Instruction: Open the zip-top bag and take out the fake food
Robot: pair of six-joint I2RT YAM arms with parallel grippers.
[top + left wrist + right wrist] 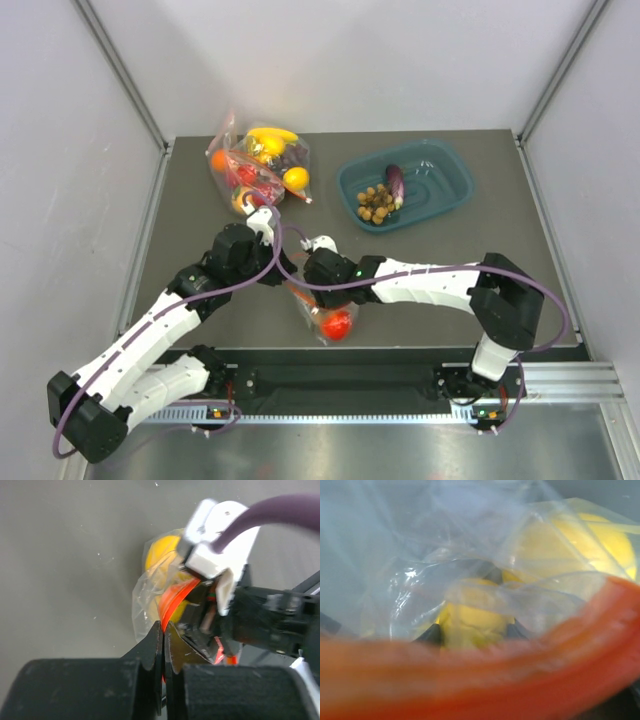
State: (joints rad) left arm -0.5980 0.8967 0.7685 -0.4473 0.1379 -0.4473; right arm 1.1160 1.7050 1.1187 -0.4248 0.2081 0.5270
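My right gripper needs to let go of the yellow fake food piece in the teal tray's empty side (433,190), next to the purple eggplant.
The zip-top bag (318,312) lies near the front edge, with a red tomato (337,324) inside. My left gripper (281,276) is shut on the bag's red-orange zip strip (172,599), pinched between its jaws (164,626). My right gripper (305,290) reaches into the bag's mouth. In the right wrist view its fingers (427,635) sit on both sides of a yellow fake food piece (475,622), shut on it (475,628). A second yellow piece (590,540) lies beyond it, also seen in the left wrist view (162,555). The purple eggplant (395,180) and brown cluster (375,205) lie in a teal tray (452,180).
A second clear bag (258,165) with a banana, an orange and other fruit lies at the back left. The teal tray stands at the back right. Metal rails border the table's left and right edges.
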